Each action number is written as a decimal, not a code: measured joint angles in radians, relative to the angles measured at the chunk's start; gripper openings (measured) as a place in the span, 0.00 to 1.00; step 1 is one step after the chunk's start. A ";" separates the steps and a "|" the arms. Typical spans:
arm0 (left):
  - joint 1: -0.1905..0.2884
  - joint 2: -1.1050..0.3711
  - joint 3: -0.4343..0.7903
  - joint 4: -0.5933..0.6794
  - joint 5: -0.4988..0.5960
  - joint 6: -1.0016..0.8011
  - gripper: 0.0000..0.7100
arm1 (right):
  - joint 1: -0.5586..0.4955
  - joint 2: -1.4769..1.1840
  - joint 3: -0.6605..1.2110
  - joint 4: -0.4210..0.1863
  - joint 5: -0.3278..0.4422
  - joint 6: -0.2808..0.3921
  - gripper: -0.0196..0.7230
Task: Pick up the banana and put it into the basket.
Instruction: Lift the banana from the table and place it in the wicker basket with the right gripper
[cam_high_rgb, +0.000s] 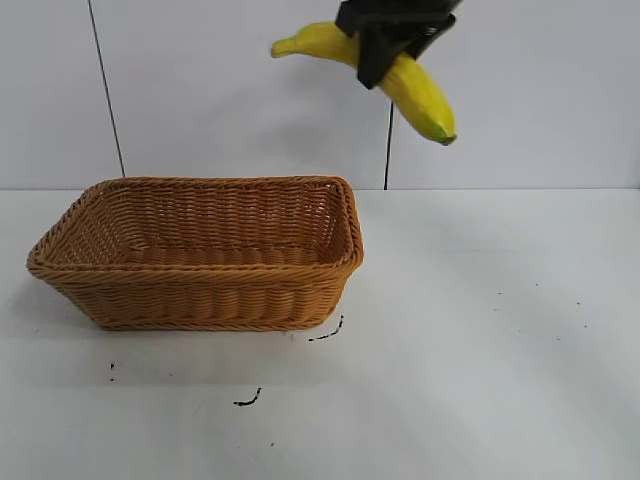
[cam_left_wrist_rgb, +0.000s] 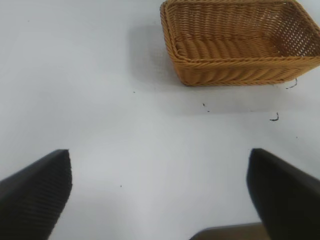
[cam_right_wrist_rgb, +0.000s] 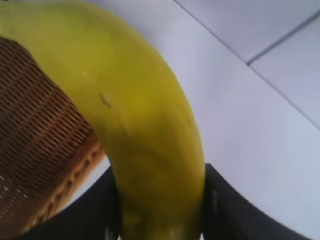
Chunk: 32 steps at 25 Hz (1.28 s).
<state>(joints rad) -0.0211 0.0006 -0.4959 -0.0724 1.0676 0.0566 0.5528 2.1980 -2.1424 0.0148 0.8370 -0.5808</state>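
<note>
The yellow banana will go down lengthwise from my right gripper onto the basket's bottom, close to its far side (cam_high_rgb: 200, 242).
My right gripper (cam_high_rgb: 385, 45) is shut on the yellow banana (cam_high_rgb: 420, 90) and holds it high in the air, above and just right of the basket's right end; the banana's greenish tip points down to the right. In the right wrist view the banana (cam_right_wrist_rgb: 145, 135) sits clamped between the two black fingers (cam_right_wrist_rgb: 225, 210), with the basket (cam_right_wrist_rgb: 35, 135) below it. The light brown wicker basket (cam_high_rgb: 200, 255) stands empty on the white table at the left. My left gripper (cam_left_wrist_rgb: 160, 192) is open and empty, off to the side of the basket (cam_left_wrist_rgb: 240, 45), out of the exterior view.
The white table (cam_high_rgb: 480, 340) carries a few small black marks (cam_high_rgb: 248, 400) in front of the basket. A white wall with a dark vertical line (cam_high_rgb: 105, 90) rises behind the table.
</note>
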 joint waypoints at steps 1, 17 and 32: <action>0.000 0.000 0.000 0.000 0.000 0.000 0.97 | 0.018 0.012 0.000 0.000 -0.030 -0.016 0.43; 0.000 0.000 0.000 0.000 0.000 0.000 0.97 | 0.085 0.231 0.012 0.004 -0.221 -0.098 0.43; 0.000 0.000 0.000 0.000 0.000 0.000 0.97 | 0.085 0.311 0.012 0.064 -0.293 -0.098 0.43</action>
<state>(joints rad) -0.0211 0.0006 -0.4959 -0.0724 1.0676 0.0566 0.6373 2.5089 -2.1304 0.0790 0.5436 -0.6790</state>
